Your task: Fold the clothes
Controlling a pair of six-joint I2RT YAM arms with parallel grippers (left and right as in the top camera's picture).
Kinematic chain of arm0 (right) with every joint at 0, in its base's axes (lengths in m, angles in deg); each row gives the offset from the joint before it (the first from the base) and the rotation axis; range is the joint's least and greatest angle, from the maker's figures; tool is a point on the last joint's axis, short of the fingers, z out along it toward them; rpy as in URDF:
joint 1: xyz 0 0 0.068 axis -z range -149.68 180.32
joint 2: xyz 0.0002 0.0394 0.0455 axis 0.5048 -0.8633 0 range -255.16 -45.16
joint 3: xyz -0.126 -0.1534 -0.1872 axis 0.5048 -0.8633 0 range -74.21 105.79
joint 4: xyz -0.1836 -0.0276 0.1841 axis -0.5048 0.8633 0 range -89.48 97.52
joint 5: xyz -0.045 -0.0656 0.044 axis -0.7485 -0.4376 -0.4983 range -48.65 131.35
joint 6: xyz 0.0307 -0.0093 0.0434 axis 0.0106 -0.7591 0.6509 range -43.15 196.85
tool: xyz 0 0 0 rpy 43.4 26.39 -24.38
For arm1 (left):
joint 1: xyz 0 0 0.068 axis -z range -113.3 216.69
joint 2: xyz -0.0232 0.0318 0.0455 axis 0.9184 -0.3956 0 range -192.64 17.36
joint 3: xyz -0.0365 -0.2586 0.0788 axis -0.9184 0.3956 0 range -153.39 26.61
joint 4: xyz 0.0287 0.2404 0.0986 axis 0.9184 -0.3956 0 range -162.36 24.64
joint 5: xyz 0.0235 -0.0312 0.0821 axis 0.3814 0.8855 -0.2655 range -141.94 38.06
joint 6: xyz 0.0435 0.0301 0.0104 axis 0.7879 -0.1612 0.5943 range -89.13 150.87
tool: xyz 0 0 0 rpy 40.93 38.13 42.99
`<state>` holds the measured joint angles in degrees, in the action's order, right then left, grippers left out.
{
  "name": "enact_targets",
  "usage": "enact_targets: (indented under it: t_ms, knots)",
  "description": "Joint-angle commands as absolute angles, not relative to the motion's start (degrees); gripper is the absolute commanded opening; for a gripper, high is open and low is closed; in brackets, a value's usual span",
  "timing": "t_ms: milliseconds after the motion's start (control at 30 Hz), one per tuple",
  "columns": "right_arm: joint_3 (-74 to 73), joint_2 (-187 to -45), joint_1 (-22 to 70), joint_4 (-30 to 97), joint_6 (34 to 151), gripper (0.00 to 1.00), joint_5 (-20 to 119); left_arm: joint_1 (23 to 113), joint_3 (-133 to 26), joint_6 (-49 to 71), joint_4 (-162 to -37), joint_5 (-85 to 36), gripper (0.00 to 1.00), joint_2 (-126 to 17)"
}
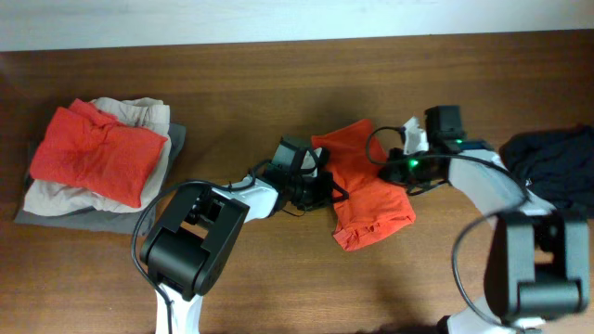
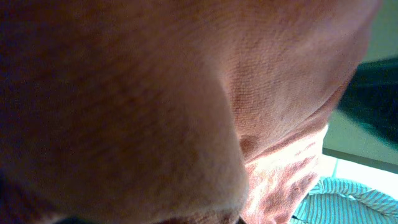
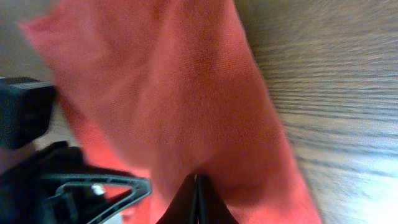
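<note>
The fingers of my left gripper reach only just past the orange-red T-shirt's edge, so I should open them and grip closer to the T-shirt's middle (image 1: 361,191) before I carry it.
The orange-red T-shirt (image 1: 369,197) lies bunched on the wooden table (image 1: 278,74) at the middle. My left gripper (image 1: 320,188) is at its left edge. In the left wrist view the shirt's fabric (image 2: 186,93) drapes over most of the lens and hides the jaws, as if it is gripped and lifted. My right gripper (image 1: 394,170) is at the shirt's right edge. In the right wrist view its fingers (image 3: 198,186) are shut tight on a fold of the orange fabric (image 3: 186,93). No lettering or label shows.
A stack of folded clothes sits at the far left, with a red garment (image 1: 97,148) on top of beige and grey ones. A dark garment (image 1: 557,162) lies at the right edge. Teal striped fabric (image 2: 348,202) shows beyond the shirt in the left wrist view.
</note>
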<state>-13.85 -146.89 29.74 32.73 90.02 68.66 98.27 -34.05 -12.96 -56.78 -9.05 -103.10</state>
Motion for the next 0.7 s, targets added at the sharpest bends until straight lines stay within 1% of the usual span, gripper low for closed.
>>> enact_targets:
  t_ms: [0, 100, 200, 267, 367, 400, 467, 533, 567, 600, 667]
  knots:
    - [-14.6, -152.7, 28.5, 31.8, 93.2, 0.04, 67.5, 97.9, -33.4, -11.9, -57.3, -11.8, 0.0, -104.1]
    - [-14.6, -156.0, 28.4, 31.5, 94.1, 0.04, 67.9, 97.5, -33.4, -11.9, -57.4, -10.6, 0.01, -104.1]
    - [-14.6, -156.5, 28.4, 31.6, 93.8, 0.04, 67.9, 95.5, -33.4, -11.9, -58.3, -5.8, 0.01, -104.1]
    - [-14.6, -155.9, 28.4, 31.7, 93.6, 0.04, 67.9, 93.2, -33.4, -11.9, -63.2, -5.2, 0.12, -104.1]
    - [-14.6, -155.5, 28.4, 32.3, 93.6, 0.04, 67.9, 90.6, -33.4, -11.9, -67.2, -5.7, 0.32, -104.1]
    - [-14.6, -155.5, 28.4, 32.6, 93.4, 0.04, 67.9, 90.2, -33.4, -11.9, -67.1, -5.7, 0.41, -104.1]
    - [-14.6, -155.5, 28.4, 32.9, 93.2, 0.04, 67.9, 90.2, -33.4, -11.9, -66.1, -5.8, 0.53, -104.1]
    - [-14.6, -155.5, 28.4, 33.1, 93.2, 0.04, 67.9, 90.6, -33.4, -11.9, -64.6, -6.4, 0.67, -104.1]
    - [-14.6, -155.5, 28.4, 33.3, 93.2, 0.04, 67.9, 91.0, -33.4, -11.9, -64.2, -7.2, 0.72, -104.1]
    - [-14.6, -155.5, 28.4, 33.4, 93.2, 0.04, 67.9, 91.4, -33.4, -11.9, -64.0, -7.9, 0.74, -104.1]
    - [-14.6, -155.5, 28.4, 33.7, 93.2, 0.04, 67.9, 92.7, -33.4, -11.9, -63.6, -8.9, 0.74, -104.1]
